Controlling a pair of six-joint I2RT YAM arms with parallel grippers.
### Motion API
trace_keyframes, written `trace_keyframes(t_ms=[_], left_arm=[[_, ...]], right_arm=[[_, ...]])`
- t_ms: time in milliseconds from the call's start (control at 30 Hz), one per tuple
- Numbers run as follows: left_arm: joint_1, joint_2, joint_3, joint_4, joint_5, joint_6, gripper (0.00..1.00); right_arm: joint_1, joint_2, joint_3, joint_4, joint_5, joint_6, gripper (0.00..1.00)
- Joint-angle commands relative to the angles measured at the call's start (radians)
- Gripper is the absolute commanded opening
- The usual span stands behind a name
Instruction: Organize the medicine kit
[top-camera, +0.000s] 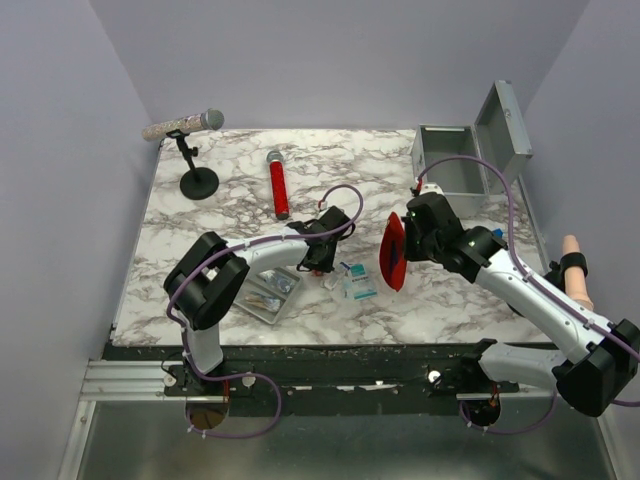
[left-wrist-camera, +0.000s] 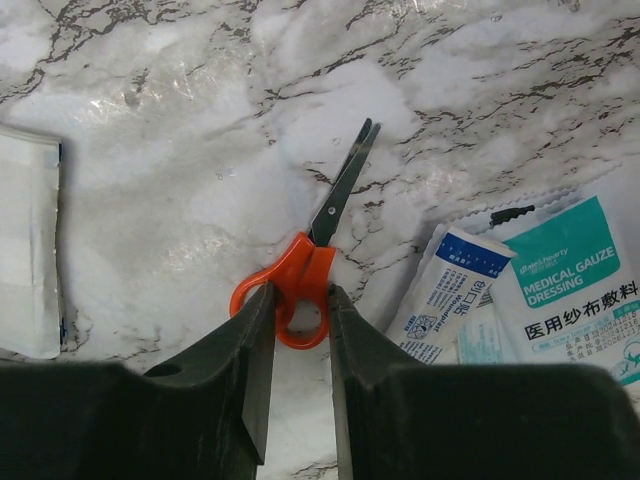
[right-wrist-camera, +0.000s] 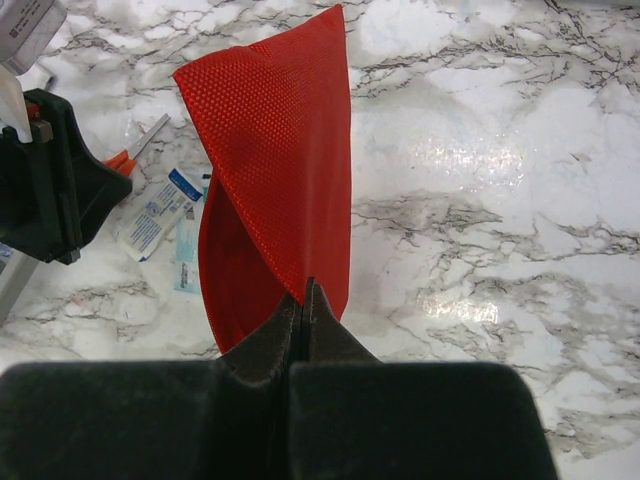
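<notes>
My left gripper's fingers are spanning a whole handle loop of the slanted scissors, so I should open them and pinch the inner rims (left-wrist-camera: 288, 293) where both loops meet.
The medicine kit (top-camera: 452, 168) is a grey metal box at the back right, its hinged lid (top-camera: 505, 122) standing open. My right gripper (top-camera: 408, 243) is shut on the edge of a red mesh pouch (top-camera: 394, 252) and holds it hanging above the table; it also shows in the right wrist view (right-wrist-camera: 280, 150), pinched at my right gripper (right-wrist-camera: 305, 288). My left gripper (left-wrist-camera: 300, 292) is low on the table, its fingers (left-wrist-camera: 255, 340) pressed on either side of one handle loop of the orange-handled scissors (left-wrist-camera: 300, 270), which lie flat with blades closed.
A wound-plaster packet (left-wrist-camera: 448, 295) and a gauze dressing packet (left-wrist-camera: 570, 280) lie just right of the scissors. A shallow grey tray (top-camera: 270, 294) with packets sits near the left arm. A red cylinder (top-camera: 278, 185) and a microphone on a stand (top-camera: 190, 150) are at the back left.
</notes>
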Motion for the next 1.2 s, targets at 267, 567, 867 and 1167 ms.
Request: trace_keyframes(t_ms=[267,567,867,1167], left_arm=[[-0.009,-0.021,0.008,-0.007,0.036,0.001,0.4],[-0.009,-0.102,-0.016,0.02,0.043,0.004,0.55],[0.008,-0.162,-0.013,0.013,0.036,0.044,0.54],[0.023,-0.121,-0.055,0.02,0.039,0.07,0.41]], right_arm=[[-0.003,-0.012,-0.001,0.01,0.007,-0.001,0.01],[-0.003,-0.015,-0.001,0.0,0.01,0.002,0.01],[-0.003,-0.024,0.0,-0.006,0.005,0.008,0.01],[-0.003,-0.044,-0.023,-0.013,0.018,0.005,0.01]])
